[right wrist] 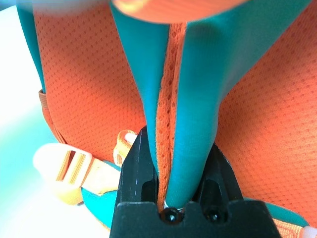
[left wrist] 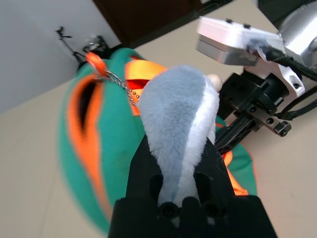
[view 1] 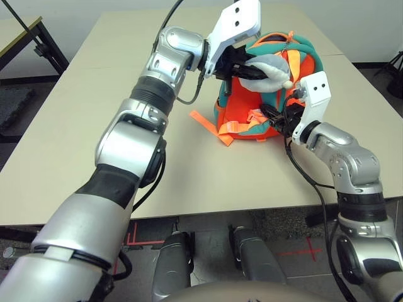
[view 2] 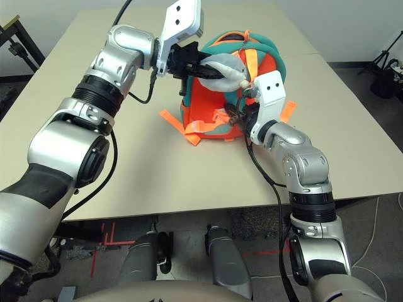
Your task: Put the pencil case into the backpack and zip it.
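Observation:
Next, I let go of the plush toy with my left gripper on the orange webbing strap [view 1: 204, 121] that trails from the bottom of the backpack.
The orange backpack [view 1: 242, 116] with teal trim stands on the table, its strap side facing me. Its grey-white plush toy [view 1: 276, 68] hangs on a small chain near the top. My left gripper [view 1: 255, 69] reaches in from the left and is shut on the plush toy [left wrist: 178, 109], which sits between its black fingers [left wrist: 143, 163]. My right gripper [view 1: 277, 117] is at the backpack's lower right side, shut on a teal shoulder strap [right wrist: 190, 89] with an orange mesh edge. The pencil case is out of view.
An orange webbing strap [view 1: 204, 119] trails from the backpack onto the beige table [view 1: 94, 126], on the left. A second table [view 1: 16, 31] with a black frame stands at the far left. The table's front edge [view 1: 239, 211] runs below my right arm.

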Available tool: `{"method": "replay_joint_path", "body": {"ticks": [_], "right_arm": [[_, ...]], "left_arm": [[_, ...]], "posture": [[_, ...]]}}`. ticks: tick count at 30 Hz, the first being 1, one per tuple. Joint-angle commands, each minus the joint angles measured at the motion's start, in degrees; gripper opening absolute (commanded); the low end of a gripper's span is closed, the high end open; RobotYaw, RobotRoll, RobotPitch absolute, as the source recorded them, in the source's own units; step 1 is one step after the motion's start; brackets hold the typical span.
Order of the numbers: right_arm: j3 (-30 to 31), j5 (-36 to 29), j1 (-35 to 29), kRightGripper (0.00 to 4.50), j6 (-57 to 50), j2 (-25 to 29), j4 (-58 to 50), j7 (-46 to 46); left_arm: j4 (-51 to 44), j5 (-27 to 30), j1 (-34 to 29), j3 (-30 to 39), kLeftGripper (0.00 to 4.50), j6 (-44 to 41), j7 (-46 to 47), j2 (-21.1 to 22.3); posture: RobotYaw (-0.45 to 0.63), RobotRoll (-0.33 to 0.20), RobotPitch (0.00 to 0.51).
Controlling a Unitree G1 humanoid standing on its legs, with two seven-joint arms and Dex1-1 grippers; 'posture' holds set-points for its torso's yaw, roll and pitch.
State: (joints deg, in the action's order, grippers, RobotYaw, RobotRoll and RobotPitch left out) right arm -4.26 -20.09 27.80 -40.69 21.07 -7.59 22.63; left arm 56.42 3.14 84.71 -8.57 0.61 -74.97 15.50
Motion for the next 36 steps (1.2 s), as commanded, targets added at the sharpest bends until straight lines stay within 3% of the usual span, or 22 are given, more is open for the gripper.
{"method": "replay_joint_path", "body": {"ticks": [1,8,17,26,36], "right_arm": [[1.21,0.89,-0.92,0.68,-0.95,-0.10,2.50,0.00],[1.75,1.01,-0.33,0.68,-0.23,-0.22,3.61,0.22],[2.11,1.09,0.10,0.68,0.23,0.07,4.42,0.67],[2.86,1.89,1.03,0.68,1.18,0.37,5.89,1.62],[2.82,2.43,1.42,0.68,1.15,0.31,6.36,1.98]], "left_arm": [[-1.81,0.46,1.41,1.58,0.31,-1.73,-0.65,3.29],[-3.72,0.20,-0.98,2.08,0.31,-4.55,-1.99,9.67],[-8.72,-0.50,-12.69,0.33,0.31,-11.86,-4.11,15.56],[-1.09,-2.60,-20.95,-1.05,0.31,-12.98,-1.61,13.69],[5.77,-4.35,-22.79,-2.77,0.31,-11.40,0.95,7.81]], "posture": [[-0.21,0.000,0.123],[-0.20,0.000,0.122],[-0.18,0.000,0.121],[-0.18,0.000,0.116],[-0.18,0.000,0.116]]}}
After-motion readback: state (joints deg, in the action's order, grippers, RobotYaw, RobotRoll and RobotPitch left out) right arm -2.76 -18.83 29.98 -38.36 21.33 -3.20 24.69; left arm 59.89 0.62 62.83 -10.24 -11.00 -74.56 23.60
